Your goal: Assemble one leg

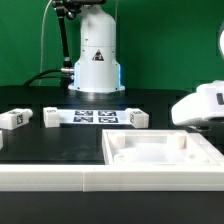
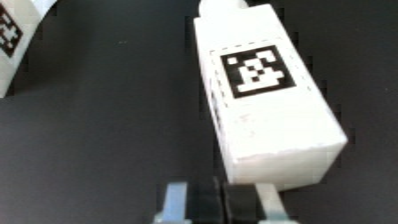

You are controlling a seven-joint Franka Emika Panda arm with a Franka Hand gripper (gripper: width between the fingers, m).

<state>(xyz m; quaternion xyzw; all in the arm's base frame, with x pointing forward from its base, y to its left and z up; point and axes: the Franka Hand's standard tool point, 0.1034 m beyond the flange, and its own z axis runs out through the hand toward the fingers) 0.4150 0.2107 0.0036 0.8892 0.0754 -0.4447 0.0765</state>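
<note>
The leg's near end lies crooked beyond the gripper's closed fingers, so the robot should open the gripper wide, line it up with the leg and grip its sides [image 2: 276, 125] before lifting it.
In the wrist view a leg [image 2: 263, 85], a white post with a square tag on its upper face, lies on the black table. Its near end is right at my gripper [image 2: 221, 196]. The two light fingers [image 2: 175, 200] stand close together, with the black pads touching and nothing between them. The leg lies beyond the tips and is not held. In the exterior view the white hand [image 1: 205, 105] hangs low over the table at the exterior view's right. Its fingers and that leg are hidden there. Three more legs [image 1: 13, 119] [image 1: 50, 117] [image 1: 138, 118] lie in a row at the back.
The marker board [image 1: 97, 116] lies before the robot base [image 1: 97, 55]. A wide white tray-like panel [image 1: 160, 150] with a raised rim sits at the front. Another white tagged piece [image 2: 9, 45] shows at the wrist view's edge.
</note>
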